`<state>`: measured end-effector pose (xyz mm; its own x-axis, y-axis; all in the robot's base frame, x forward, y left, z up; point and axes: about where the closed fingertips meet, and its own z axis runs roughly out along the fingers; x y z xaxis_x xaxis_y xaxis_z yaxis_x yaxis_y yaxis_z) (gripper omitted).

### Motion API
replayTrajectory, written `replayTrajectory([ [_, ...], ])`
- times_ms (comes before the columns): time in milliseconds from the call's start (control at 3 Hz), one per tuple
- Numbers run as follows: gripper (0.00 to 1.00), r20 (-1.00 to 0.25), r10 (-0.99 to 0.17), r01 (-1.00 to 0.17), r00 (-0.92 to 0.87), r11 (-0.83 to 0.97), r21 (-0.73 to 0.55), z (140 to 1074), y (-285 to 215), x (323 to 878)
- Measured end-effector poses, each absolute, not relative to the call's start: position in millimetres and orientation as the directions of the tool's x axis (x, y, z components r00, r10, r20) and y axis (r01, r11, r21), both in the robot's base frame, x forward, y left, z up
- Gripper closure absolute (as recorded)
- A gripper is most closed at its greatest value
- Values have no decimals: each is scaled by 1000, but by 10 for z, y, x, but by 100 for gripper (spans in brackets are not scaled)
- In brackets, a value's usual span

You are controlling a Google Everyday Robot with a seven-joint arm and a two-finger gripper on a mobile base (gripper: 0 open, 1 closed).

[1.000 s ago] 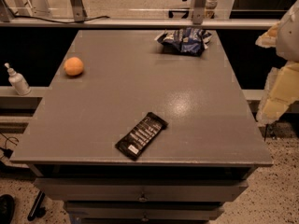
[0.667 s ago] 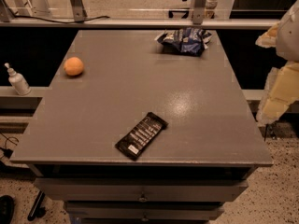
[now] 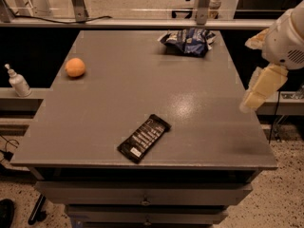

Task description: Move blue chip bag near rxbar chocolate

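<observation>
Next, I will grip the blue chip bag by its end [image 3: 206, 39] nearest the white arm.
The blue chip bag [image 3: 188, 40] lies wrinkled at the far edge of the grey table [image 3: 118, 103], right of centre. The rxbar chocolate [image 3: 144, 137], a flat black bar with white text, lies diagonally near the front edge, a little left of centre. My gripper [image 3: 259, 88] hangs from the white arm [image 3: 287, 42] at the right side of the table, above its right edge. It is empty, well apart from both the bag and the bar.
An orange fruit [image 3: 75, 67] sits on the left part of the table. A small white pump bottle [image 3: 18, 81] stands on a ledge left of the table. Metal frame legs [image 3: 203, 4] rise behind the far edge. Drawers [image 3: 142, 198] are below the front edge.
My gripper has shifted a little to the left, toward the table's right edge. The bag, the bar and the orange have not moved.
</observation>
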<state>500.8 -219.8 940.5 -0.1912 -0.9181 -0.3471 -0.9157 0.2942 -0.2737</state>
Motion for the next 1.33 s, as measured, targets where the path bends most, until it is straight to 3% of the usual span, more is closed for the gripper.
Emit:
replayTrajectory([
  [667,0,-518,-844,-876,-140,349,-332,9019,-1923,6275],
  [1333,0,-645,-739,-818,-192,483,-311,8744,-1818,7491],
])
